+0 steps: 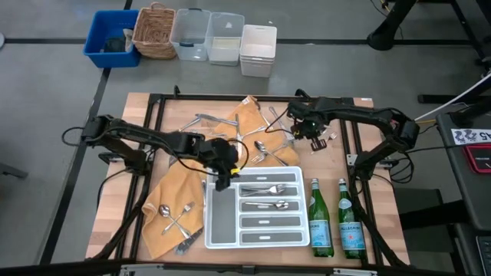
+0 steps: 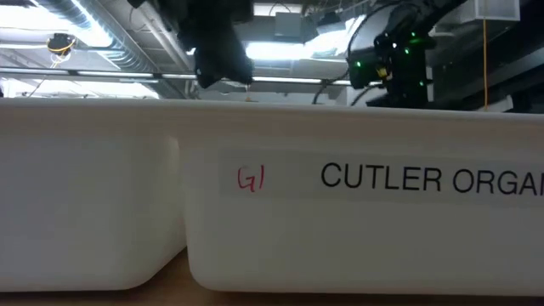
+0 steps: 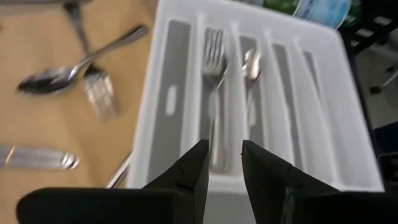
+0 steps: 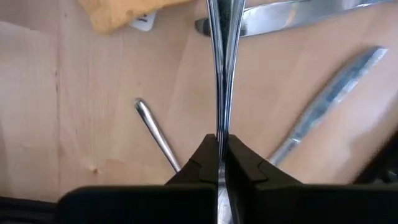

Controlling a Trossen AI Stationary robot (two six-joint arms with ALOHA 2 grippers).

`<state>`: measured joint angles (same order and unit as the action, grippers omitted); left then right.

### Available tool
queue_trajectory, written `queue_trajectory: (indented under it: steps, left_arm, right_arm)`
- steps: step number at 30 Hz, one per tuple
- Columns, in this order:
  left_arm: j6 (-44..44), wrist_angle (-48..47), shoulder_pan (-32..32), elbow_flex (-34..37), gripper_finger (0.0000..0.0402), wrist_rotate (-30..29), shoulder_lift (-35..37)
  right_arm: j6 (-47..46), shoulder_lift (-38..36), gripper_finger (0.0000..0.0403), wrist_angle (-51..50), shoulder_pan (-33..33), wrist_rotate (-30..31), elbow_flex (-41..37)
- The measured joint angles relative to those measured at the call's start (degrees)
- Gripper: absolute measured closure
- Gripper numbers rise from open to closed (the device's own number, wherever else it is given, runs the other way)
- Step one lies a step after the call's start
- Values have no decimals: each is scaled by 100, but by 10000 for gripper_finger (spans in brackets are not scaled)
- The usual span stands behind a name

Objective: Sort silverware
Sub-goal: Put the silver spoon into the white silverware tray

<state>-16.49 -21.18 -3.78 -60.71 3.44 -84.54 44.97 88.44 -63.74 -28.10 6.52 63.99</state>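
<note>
Next, I set the slim silver piece, now held over the table's far part, down next to the spoon in the white divided tray (image 1: 267, 205) with my right gripper.
Silverware lies scattered on the yellow cloth (image 1: 173, 192) and the wooden table. The white divided tray (image 1: 257, 226) holds forks (image 3: 213, 62) in one slot and a spoon (image 3: 251, 62) in the slot beside it. My left gripper (image 1: 222, 180) hovers open above the tray's left end with nothing between its fingers. Over the table's far right part, my right gripper (image 1: 313, 134) is shut on a slim silver piece (image 4: 222, 74) seen edge-on. Whether it is a fork or a spoon I cannot tell. My right gripper pinches the slim silver piece between its two fingers, at a narrow part (image 4: 222, 127) right by the fingertips. The fingers come from above, pointing down. The piece is on edge and lifted clear of the table, above other pieces lying there.
Under the right gripper lie a knife (image 4: 329, 106) and a loose handle (image 4: 158, 134). Two green bottles (image 1: 321, 218) (image 1: 350, 222) lie right of the tray. More spoons and forks (image 1: 175, 215) rest on the cloth's near left. Bins and a basket (image 1: 192, 34) sit beyond the far edge.
</note>
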Motion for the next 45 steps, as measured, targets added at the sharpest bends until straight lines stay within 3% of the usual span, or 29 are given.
queue_trajectory:
  steps: [4, 11, 17, 24, 29, 36, 45]
  left_arm:
    - [170, -525, 142, 0, 316, -3, 57]
    - [59, -1385, 558, 0, 316, -4, 66]
    - [287, -2062, 1039, 0, 316, -3, 66]
    - [663, -2676, 1709, 0, 316, -2, 64]
    - [960, -2694, 2231, 83, 316, -2, 62]
    - [1126, -2660, 2770, 213, 316, -2, 57]
    - [1557, -2570, 3000, 216, 316, -2, 57]
  right_arm:
    - [-353, 0, 392, -380, 0, -274, 415]
    - [-1858, -7, 392, -599, 136, -1929, 895]
    - [-2801, -7, 392, -233, 962, -2779, 951]
    - [-3513, -7, 391, 729, 2285, -2750, 952]
    - [-4042, -7, 391, 1418, 3032, -2237, 951]
    - [-4921, -5, 391, 2083, 3664, -1603, 951]
    - [-5702, 574, 391, 2429, 4193, -1504, 948]
